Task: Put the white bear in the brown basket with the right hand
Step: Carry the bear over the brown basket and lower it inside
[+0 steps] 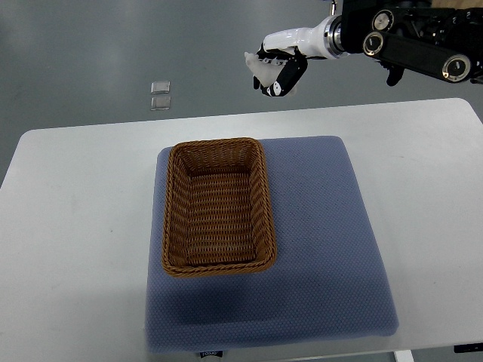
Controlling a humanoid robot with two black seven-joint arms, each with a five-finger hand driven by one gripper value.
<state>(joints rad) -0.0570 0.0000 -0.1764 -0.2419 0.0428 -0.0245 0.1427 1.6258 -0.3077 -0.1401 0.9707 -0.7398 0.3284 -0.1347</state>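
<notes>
The robot's right gripper should release the white bear inside the brown basket (pixel 216 179), near the far side of the basket. The white bear is now still held high above the table.
The brown wicker basket (pixel 217 207) sits empty on the left part of a blue-grey mat (pixel 324 226). My right hand (pixel 275 72) comes in from the upper right and hovers beyond the table's far edge, above and to the right of the basket. Its fingers are curled around a small white object, the white bear (pixel 263 69), mostly hidden by the fingers. The left arm is out of view.
The mat lies on a white table (pixel 68 226). Two small clear squares (pixel 160 96) lie on the grey floor beyond the table's far edge, left of the hand.
</notes>
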